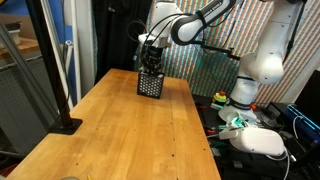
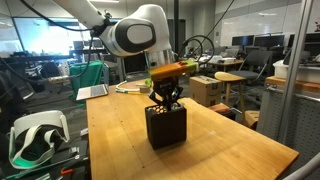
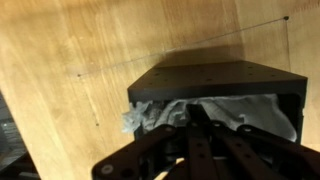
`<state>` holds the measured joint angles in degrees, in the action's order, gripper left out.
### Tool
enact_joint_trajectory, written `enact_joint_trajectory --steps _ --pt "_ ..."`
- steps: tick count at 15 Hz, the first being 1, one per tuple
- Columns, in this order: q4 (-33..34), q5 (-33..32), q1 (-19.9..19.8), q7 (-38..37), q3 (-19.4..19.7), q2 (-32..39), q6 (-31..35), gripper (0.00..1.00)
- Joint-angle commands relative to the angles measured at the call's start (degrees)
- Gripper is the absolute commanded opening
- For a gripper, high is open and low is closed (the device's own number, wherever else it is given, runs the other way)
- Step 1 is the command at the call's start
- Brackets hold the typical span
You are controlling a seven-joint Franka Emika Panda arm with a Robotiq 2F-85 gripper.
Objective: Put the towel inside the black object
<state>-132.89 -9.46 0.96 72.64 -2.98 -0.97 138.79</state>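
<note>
A corner of the towel is hanging over the black box's rim, so I need to open my gripper, lift it clear, and take that corner (image 3: 133,119) to tuck it inside.
A black perforated box stands on the wooden table in both exterior views (image 1: 150,84) (image 2: 165,125). In the wrist view its open top (image 3: 215,80) is right below me. A crumpled grey-white towel (image 3: 240,110) lies inside the box, with one corner (image 3: 135,120) hanging over the left rim. My gripper (image 3: 195,112) reaches down into the box opening, its fingertips close together in the towel's folds. In both exterior views the gripper (image 1: 150,66) (image 2: 166,102) is directly over the box top.
The wooden table (image 1: 130,130) stretches toward the camera. A black pole stand (image 1: 66,124) is clamped at its edge. A white headset (image 2: 36,135) lies beside the table, and a cardboard box (image 2: 208,90) and a laptop (image 2: 93,92) stand behind.
</note>
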Motion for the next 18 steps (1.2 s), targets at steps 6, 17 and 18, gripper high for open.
enact_joint_trajectory --steps 6,17,18 --pt "2.32 -10.78 0.68 -6.11 0.83 -8.24 -3.87 0.04" --pt "8.33 -5.09 1.36 -3.31 1.17 -0.26 -0.39 0.34" --pt "8.69 -4.42 1.39 -3.03 1.02 0.41 -0.19 0.4"
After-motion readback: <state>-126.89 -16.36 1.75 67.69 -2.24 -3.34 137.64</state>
